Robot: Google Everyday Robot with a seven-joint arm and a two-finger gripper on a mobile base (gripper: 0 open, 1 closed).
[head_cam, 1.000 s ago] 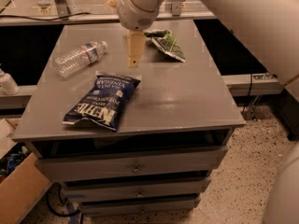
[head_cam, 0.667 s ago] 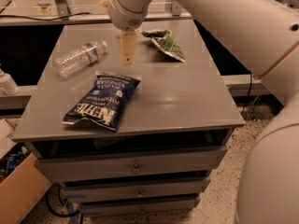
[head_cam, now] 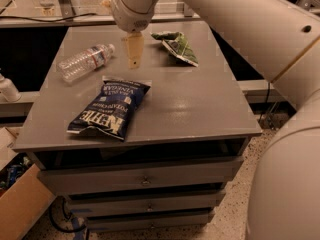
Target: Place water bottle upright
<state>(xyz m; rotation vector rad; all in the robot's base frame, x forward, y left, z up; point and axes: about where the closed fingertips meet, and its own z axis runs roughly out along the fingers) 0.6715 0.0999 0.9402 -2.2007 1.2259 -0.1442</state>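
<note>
Next, my gripper grabs the cap end [head_cam: 106, 51] of the water bottle, because lifting it there lets the bottle tip upright.
The water bottle [head_cam: 85, 61] is a small clear ribbed bottle with a white cap and a red-white-blue label. It lies on its side at the back left of the grey table [head_cam: 200, 109], cap pointing right. My gripper [head_cam: 133, 53] hangs from the white arm above the back middle of the table, pointing down. It is just to the right of the bottle's cap and apart from it. It holds nothing that I can see.
A blue chip bag [head_cam: 110, 109] lies flat at the front left of the table. A green bag [head_cam: 177, 46] lies at the back right. A cardboard box [head_cam: 20, 204] stands on the floor at lower left. A white object [head_cam: 7, 89] shows at the left edge.
My gripper and arm have shifted a little to the left, toward the bottle's cap. The bottle and both bags have not moved.
</note>
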